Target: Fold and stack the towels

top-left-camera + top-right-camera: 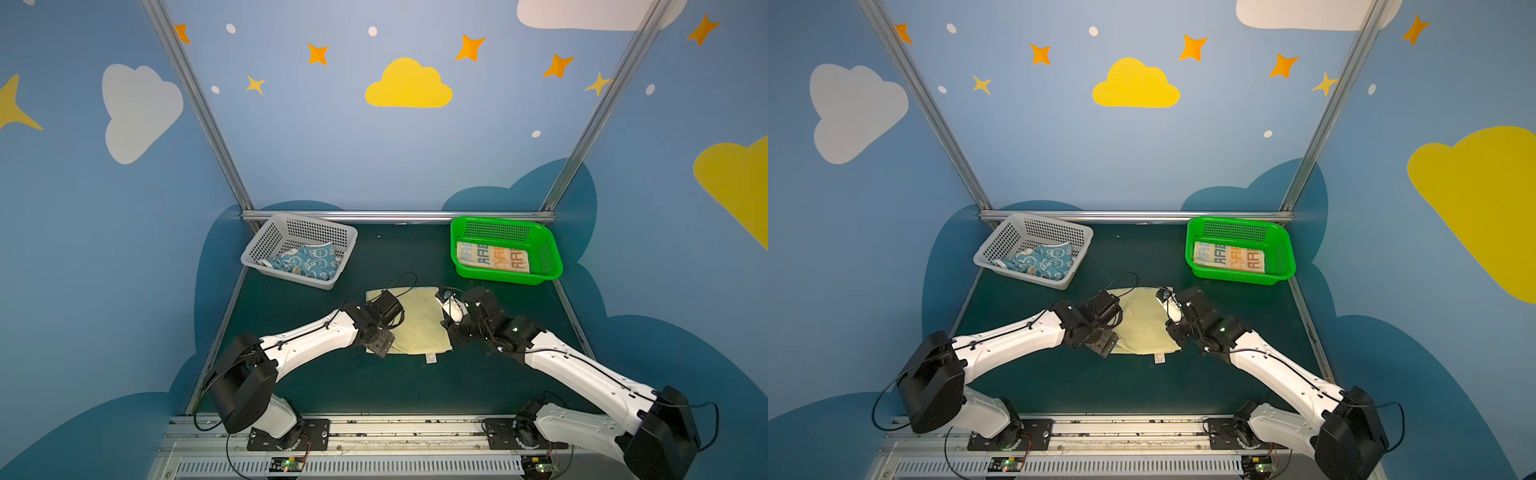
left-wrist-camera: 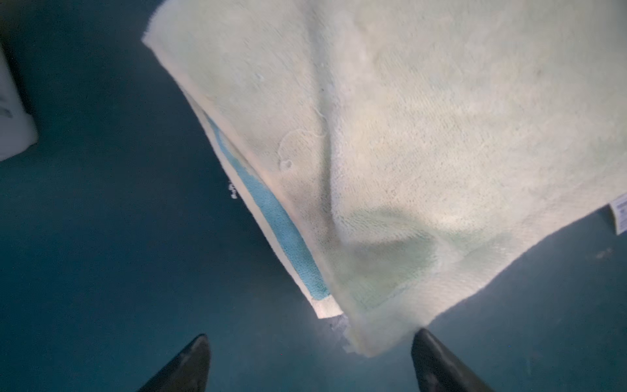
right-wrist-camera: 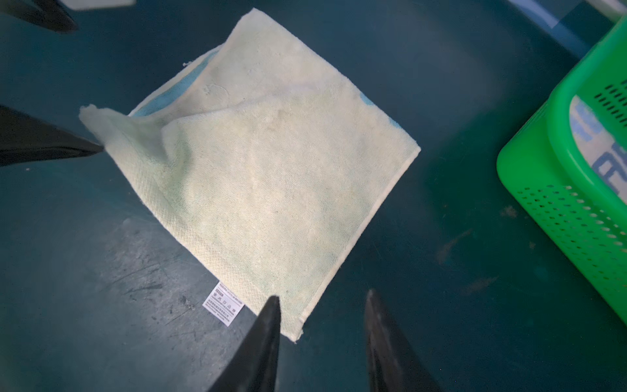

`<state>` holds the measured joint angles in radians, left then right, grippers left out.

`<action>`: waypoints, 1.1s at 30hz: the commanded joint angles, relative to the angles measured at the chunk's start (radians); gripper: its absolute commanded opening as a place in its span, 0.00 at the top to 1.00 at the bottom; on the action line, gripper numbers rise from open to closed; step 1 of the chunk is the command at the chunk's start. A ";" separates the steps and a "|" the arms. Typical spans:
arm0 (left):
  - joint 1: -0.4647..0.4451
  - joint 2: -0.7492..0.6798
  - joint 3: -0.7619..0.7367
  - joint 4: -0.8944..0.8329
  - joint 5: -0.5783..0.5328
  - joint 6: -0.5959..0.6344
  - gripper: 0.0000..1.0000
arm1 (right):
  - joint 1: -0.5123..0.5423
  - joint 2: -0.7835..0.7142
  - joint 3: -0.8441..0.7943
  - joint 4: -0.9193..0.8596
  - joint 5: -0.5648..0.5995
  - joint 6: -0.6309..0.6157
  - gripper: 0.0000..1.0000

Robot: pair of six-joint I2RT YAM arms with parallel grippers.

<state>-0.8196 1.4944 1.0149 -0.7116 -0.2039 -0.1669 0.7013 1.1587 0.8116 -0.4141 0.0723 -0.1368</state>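
Observation:
The far corner (image 1: 369, 293) (image 2: 154, 38) of the pale yellow towel, the corner nearest the grey basket, will be gripped by my left gripper.
The pale yellow towel (image 1: 415, 320) (image 1: 1142, 324) lies folded over on the dark table between both arms, the teal border (image 2: 278, 220) of its lower layer peeking out along one side. My left gripper (image 2: 310, 339) is open over one near corner, which sits slightly lifted by one finger (image 3: 51, 142); nothing is held. My right gripper (image 3: 322, 295) is open at the other near corner, one finger (image 3: 271, 322) over the towel's edge (image 3: 295, 325). The blue rabbit towel (image 1: 307, 259) lies crumpled in the grey basket. The striped RABBIT towel (image 1: 492, 257) lies folded in the green basket.
The grey basket (image 1: 266, 241) stands at the back left, the green basket (image 1: 548, 253) (image 3: 559, 169) at the back right, close to my right arm. A white care label (image 1: 431, 357) (image 3: 222, 305) sticks out from the yellow towel's near edge. A metal rail (image 1: 395, 216) lines the table's back.

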 commanded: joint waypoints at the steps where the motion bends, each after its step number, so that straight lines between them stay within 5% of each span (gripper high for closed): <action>1: 0.025 -0.025 0.014 -0.026 -0.055 -0.029 0.00 | -0.047 0.087 0.107 -0.050 -0.064 0.087 0.61; 7: 0.138 0.009 0.059 0.106 0.012 -0.027 0.00 | -0.113 0.251 0.226 -0.045 -0.055 0.092 0.59; 20: 0.293 0.364 0.320 0.159 0.116 -0.002 0.03 | -0.219 0.562 0.480 -0.071 -0.080 -0.162 0.52; 33: 0.316 0.504 0.459 0.090 0.159 -0.005 0.30 | -0.244 0.866 0.772 -0.219 -0.063 -0.288 0.53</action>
<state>-0.5140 1.9667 1.4456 -0.5781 -0.0650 -0.1719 0.4664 1.9911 1.5276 -0.5587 0.0139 -0.3901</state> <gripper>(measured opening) 0.713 0.472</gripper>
